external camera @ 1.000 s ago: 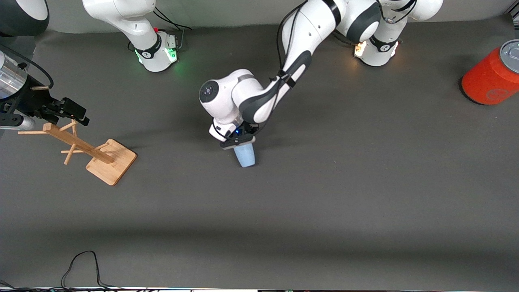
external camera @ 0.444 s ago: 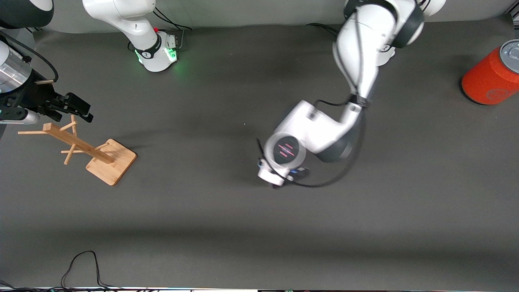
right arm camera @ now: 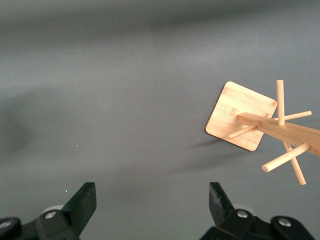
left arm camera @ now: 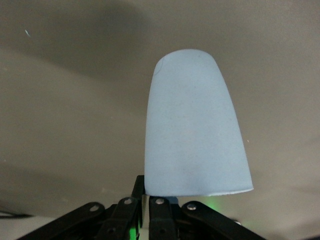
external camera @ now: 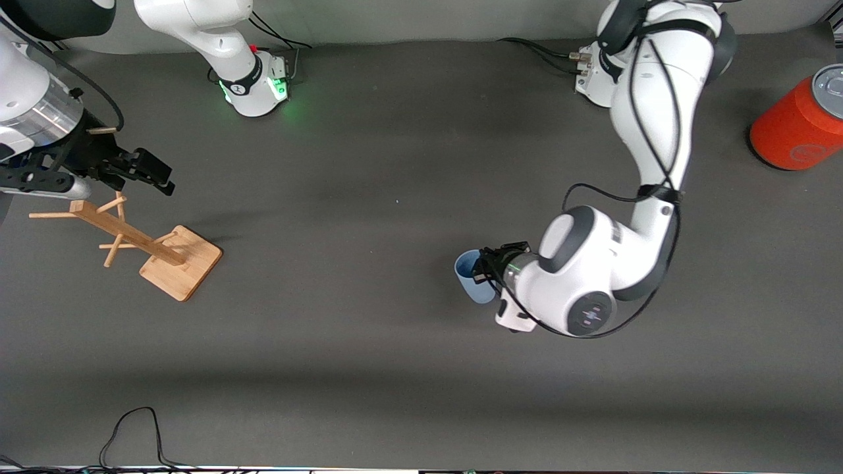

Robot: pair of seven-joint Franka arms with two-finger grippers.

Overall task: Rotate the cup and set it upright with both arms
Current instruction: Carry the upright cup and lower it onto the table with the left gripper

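Observation:
Next, I release the light-blue cup with my left gripper on the bare table (external camera: 455, 259) between the wooden rack and orange-red can. The cup is now over the table's middle.
The light-blue cup (external camera: 473, 276) is gripped at its rim by my left gripper (external camera: 492, 268), over the middle of the table. In the front view the cup is tilted and its open mouth shows, turned toward the right arm's end. In the left wrist view the cup (left arm camera: 195, 125) fills the middle and the left gripper (left arm camera: 147, 187) is shut on its rim. My right gripper (external camera: 153, 175) is open and empty, beside the wooden rack (external camera: 141, 243). In the right wrist view the right gripper (right arm camera: 152, 200) has its fingers wide apart over bare table.
The wooden rack (right arm camera: 260, 125) stands at the right arm's end. An orange-red can with a grey lid (external camera: 800, 122) lies at the left arm's end near the bases. A black cable (external camera: 132, 428) loops at the table edge nearest the front camera.
My left arm swung the cup toward the left arm's end and nearer the front camera and turned it; its mouth now shows. My right gripper shifted slightly toward the middle.

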